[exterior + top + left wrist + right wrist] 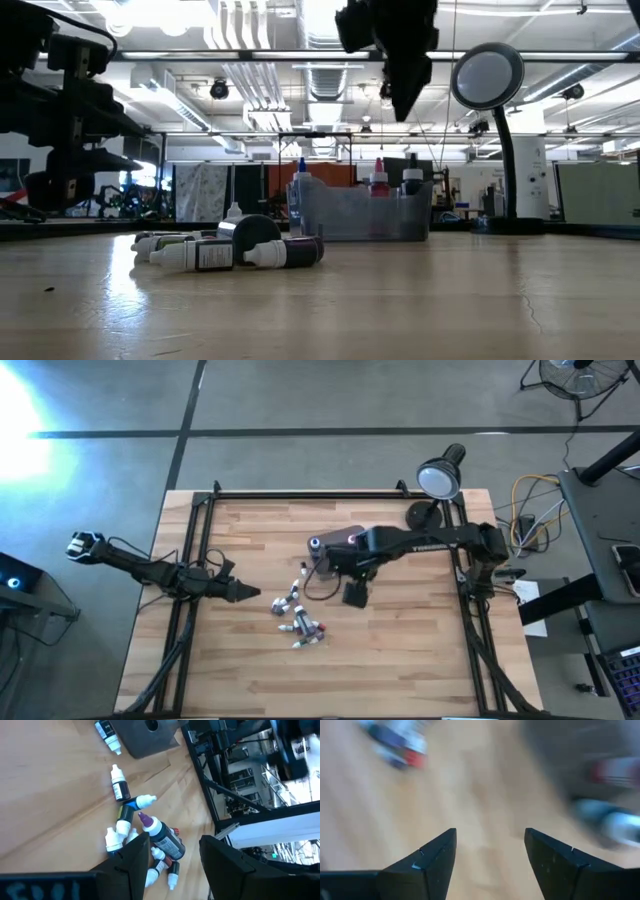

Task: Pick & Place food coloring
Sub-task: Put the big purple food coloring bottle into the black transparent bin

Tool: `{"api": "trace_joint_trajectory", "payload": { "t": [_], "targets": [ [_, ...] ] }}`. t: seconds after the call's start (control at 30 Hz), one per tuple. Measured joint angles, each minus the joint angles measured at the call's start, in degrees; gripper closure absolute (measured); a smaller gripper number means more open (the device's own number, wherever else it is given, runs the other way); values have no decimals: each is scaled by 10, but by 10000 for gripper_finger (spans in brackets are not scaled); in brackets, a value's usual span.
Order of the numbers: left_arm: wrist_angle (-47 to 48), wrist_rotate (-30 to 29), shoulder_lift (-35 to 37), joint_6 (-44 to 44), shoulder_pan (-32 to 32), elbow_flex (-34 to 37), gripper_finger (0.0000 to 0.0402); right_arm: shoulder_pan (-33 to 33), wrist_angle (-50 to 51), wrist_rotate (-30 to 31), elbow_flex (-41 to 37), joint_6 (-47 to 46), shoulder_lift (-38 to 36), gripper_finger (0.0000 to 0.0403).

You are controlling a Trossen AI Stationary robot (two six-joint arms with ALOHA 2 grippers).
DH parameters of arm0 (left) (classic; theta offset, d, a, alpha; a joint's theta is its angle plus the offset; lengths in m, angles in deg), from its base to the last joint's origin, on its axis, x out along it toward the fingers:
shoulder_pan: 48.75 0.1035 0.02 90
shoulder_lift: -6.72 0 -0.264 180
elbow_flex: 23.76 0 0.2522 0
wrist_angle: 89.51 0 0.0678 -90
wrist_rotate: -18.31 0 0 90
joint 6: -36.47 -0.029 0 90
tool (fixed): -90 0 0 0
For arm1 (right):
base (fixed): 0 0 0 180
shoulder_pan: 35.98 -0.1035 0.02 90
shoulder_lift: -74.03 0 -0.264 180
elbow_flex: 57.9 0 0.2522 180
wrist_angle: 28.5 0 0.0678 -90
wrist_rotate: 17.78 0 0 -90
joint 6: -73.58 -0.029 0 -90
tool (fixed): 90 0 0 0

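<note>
My right gripper needs to close on the cap end [301, 613] of the largest bottle, in the near part of the pile of food coloring bottles.
Several tiny food coloring bottles [300, 622] lie on their sides in a loose heap on the wooden table, also seen in the low view [230, 250] and the left wrist view [145, 835]. A smoky-grey tub [365, 212] stands behind them with three bottles upright in it. My right gripper [355, 594] hangs open and points down, high above the table beside the tub, nothing between its fingers [490, 847]. My left gripper [243, 592] waits open at the table's left, aimed at the heap [172, 855].
A round magnifier lamp [437, 478] stands at the far right of the table, its head showing in the low view [487, 75]. Black frame rails [200, 540] run along the table's left, right and far sides. Bare wood lies toward the near edge.
</note>
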Motion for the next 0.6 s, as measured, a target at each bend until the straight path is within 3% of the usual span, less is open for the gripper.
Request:
{"api": "trace_joint_trajectory", "payload": {
  "t": [0.17, 0.4, 0.6],
  "targets": [
    [0, -14, 0, 10, 1, 0, 250, 8, -107, -108, -9, -121, 44, 179],
    [0, -14, -1, 24, 1, 0, 250, 0, -202, -144, 6, -255, 117, 179],
    [0, -8, -7, 0, 0, 0, 250, -17, -249, -122, 50, -364, 181, 179]
  ]
}}
